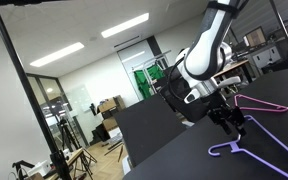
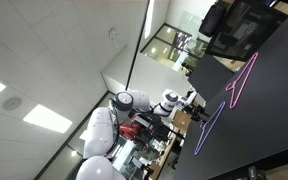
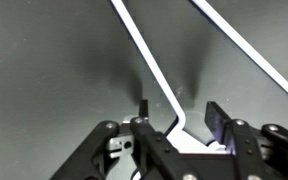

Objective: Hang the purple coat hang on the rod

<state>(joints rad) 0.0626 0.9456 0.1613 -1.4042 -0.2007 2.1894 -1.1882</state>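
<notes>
My gripper should close around the purple coat hanger's bar near the bend (image 3: 177,121) and swing it straight before lifting, since the bar slants through my open gripper.
The purple coat hang (image 1: 250,147) lies flat on the black table (image 1: 184,150), and it also shows in an exterior view (image 2: 210,124). My gripper (image 1: 228,122) is low over the hanger's end nearest the arm. In the wrist view the gripper (image 3: 177,112) is open, with one finger on each side of a bend in the pale hanger (image 3: 154,70). The fingers do not touch it. The rod (image 1: 34,3) is the black bar at the top left, on a black upright pole (image 1: 29,90), far from the gripper.
A thinner pink-magenta hanger (image 1: 265,103) lies on the table beyond the purple one, and also shows in an exterior view (image 2: 242,80). Desks, chairs and tripods stand in the office behind. The table edge runs close by the robot base.
</notes>
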